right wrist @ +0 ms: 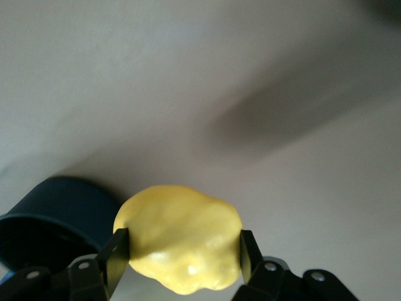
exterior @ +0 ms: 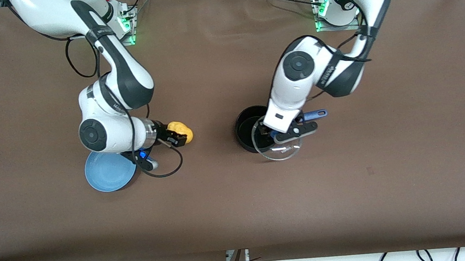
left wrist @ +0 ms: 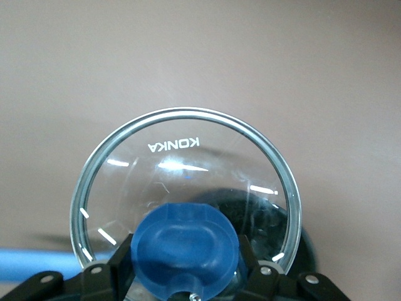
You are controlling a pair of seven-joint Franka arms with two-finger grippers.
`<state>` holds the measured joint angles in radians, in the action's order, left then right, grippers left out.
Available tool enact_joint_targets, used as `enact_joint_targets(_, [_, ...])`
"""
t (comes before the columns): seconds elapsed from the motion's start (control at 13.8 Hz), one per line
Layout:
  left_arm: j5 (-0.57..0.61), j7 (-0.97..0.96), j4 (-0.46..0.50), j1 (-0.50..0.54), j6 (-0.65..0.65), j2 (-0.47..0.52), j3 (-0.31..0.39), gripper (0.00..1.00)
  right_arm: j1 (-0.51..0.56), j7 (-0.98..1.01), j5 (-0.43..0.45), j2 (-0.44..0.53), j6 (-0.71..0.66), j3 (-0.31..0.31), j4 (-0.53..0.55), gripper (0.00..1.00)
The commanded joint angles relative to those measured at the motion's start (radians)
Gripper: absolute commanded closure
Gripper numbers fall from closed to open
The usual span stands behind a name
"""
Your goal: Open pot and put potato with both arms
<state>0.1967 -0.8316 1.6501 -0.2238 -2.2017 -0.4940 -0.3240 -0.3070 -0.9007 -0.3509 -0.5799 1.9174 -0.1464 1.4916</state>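
My left gripper has the glass lid. It will let go of the lid on the bare brown table [exterior: 400, 130] past the end of the blue handle.
The black pot [exterior: 246, 125] stands open on the brown table, its blue handle [exterior: 315, 115] pointing toward the left arm's end. My left gripper [exterior: 273, 135] is shut on the blue knob [left wrist: 185, 244] of the glass lid [exterior: 279, 152], holding the lid tilted above the pot's rim on the side nearer the front camera. My right gripper [exterior: 178, 135] is shut on the yellow potato [exterior: 181, 131] and holds it in the air beside the blue plate, between plate and pot. In the right wrist view the potato [right wrist: 178, 237] sits between the fingers, with the pot [right wrist: 56, 216] in view.
The flat blue plate [exterior: 106, 173] lies bare near the right arm's end, partly under the right wrist. Cables hang from both arms. The brown table stretches wide on all sides of the pot.
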Motion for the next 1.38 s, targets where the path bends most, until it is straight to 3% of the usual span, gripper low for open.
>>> enact_joint_targets(0.0, [-0.019, 0.278, 0.026, 0.133, 0.077, 0.078, -0.001, 0.46, -0.075, -0.098, -0.081, -0.011, 0.054, 0.002, -0.008, 0.54])
enact_joint_targets(0.14, [-0.074, 0.527, 0.043, 0.182, 0.096, 0.103, 0.078, 0.46, -0.121, -0.193, -0.085, -0.023, 0.100, 0.002, -0.008, 0.54])
enact_joint_targets(0.36, [-0.212, 0.930, 0.088, 0.202, 0.093, 0.114, 0.268, 0.46, -0.211, -0.315, -0.085, -0.058, 0.231, -0.001, -0.014, 0.52])
enact_joint_targets(0.58, [-0.328, 1.246, 0.137, 0.210, 0.053, 0.098, 0.440, 0.46, -0.325, -0.484, -0.091, -0.147, 0.348, 0.002, -0.112, 0.47])
enact_joint_targets(0.65, [-0.330, 1.285, 0.176, 0.222, 0.006, 0.095, 0.466, 0.46, -0.342, -0.504, -0.091, -0.167, 0.380, 0.004, -0.128, 0.38])
enact_joint_targets(0.8, [-0.338, 1.290, 0.278, 0.267, -0.109, 0.095, 0.474, 0.46, -0.354, -0.509, -0.085, -0.170, 0.400, 0.004, -0.128, 0.01])
enact_joint_targets(0.94, [-0.338, 1.280, 0.364, 0.285, -0.228, 0.092, 0.485, 0.46, -0.353, -0.506, -0.074, -0.163, 0.393, 0.007, -0.128, 0.01])
enact_joint_targets(1.16, [-0.391, 1.279, 0.379, 0.310, -0.243, 0.046, 0.487, 0.44, -0.333, -0.495, -0.072, -0.140, 0.375, 0.022, -0.129, 0.00])
enact_joint_targets(1.23, [-0.407, 1.281, 0.375, 0.311, -0.243, 0.035, 0.487, 0.37, -0.327, -0.491, -0.071, -0.135, 0.344, 0.031, -0.131, 0.00])
enact_joint_targets(1.3, [-0.408, 1.284, 0.369, 0.314, -0.239, 0.037, 0.487, 0.17, -0.310, -0.478, -0.051, -0.106, 0.300, 0.045, -0.131, 0.00])
